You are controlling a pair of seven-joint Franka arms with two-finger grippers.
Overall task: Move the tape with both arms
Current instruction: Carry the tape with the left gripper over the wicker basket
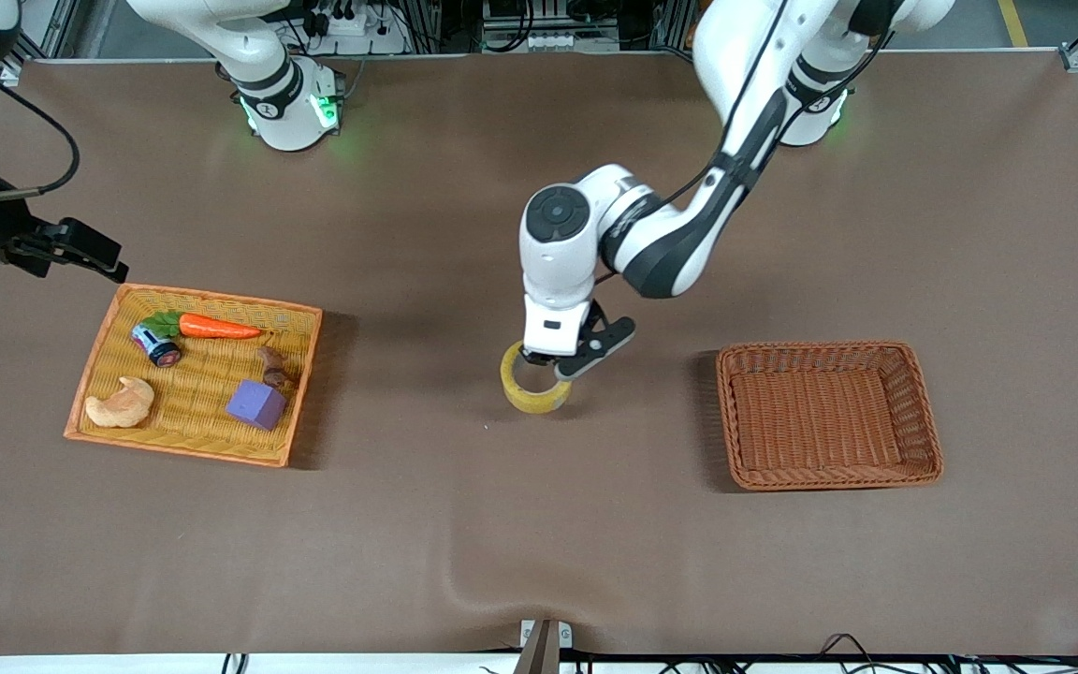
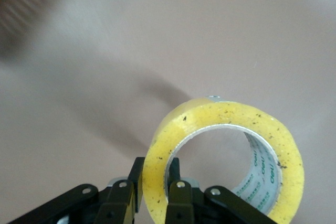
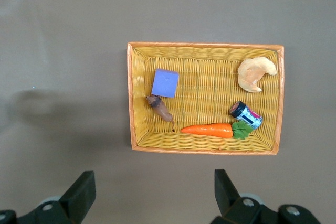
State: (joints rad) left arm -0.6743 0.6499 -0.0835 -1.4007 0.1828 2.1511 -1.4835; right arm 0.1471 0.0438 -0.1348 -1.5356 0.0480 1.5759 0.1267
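My left gripper needs to release the tape inside the empty brown basket (image 1: 822, 395), and it will land close to the middle of the basket's woven bottom. The tape is still at the table's middle.
The tape (image 1: 531, 390), a yellowish ring with a grey-white core, is at the middle of the table. My left gripper (image 1: 550, 364) reaches down onto it from above. In the left wrist view the left gripper (image 2: 156, 174) is shut on the tape (image 2: 231, 116), with one finger inside the ring and the other against its outer wall. My right gripper (image 1: 94, 251) hangs open over the table at the right arm's end, beside the yellow tray. In the right wrist view the right gripper (image 3: 152, 192) has nothing between its fingers.
A yellow wicker tray (image 1: 109, 318) at the right arm's end holds a carrot (image 1: 216, 327), a croissant toy (image 1: 123, 403), a purple block (image 1: 255, 403), a small can (image 1: 156, 344) and a brown piece. An empty brown basket (image 1: 923, 412) stands toward the left arm's end.
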